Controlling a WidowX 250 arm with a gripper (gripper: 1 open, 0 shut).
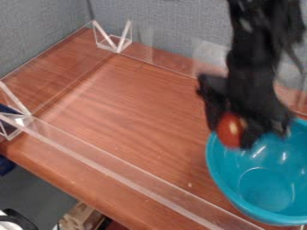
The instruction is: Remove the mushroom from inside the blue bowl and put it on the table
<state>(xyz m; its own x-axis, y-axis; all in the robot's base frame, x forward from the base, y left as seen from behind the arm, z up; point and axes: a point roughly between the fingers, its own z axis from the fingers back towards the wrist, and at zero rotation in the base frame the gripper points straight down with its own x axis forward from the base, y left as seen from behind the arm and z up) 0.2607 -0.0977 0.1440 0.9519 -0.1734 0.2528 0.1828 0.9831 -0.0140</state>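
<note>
My gripper is going to release the mushroom on the bare table (102, 106) in front of the back corner bracket, well away from the bowl. The mushroom hangs above the blue bowl's rim now.
The mushroom (232, 131), a reddish-brown rounded toy, hangs above the left rim of the blue bowl (267, 184), with my gripper (235, 126) shut on it. The black arm comes down from the upper right and is blurred by motion. The teal bowl sits at the table's right front corner, and what shows of its inside holds nothing. The reddish-brown wooden table (120, 99) stretches to the left of the gripper.
Low clear acrylic walls (72, 148) edge the table along the front and back. Clear triangular brackets stand at the back corner (115, 38) and the left corner (13, 117). A grey panel backs the scene.
</note>
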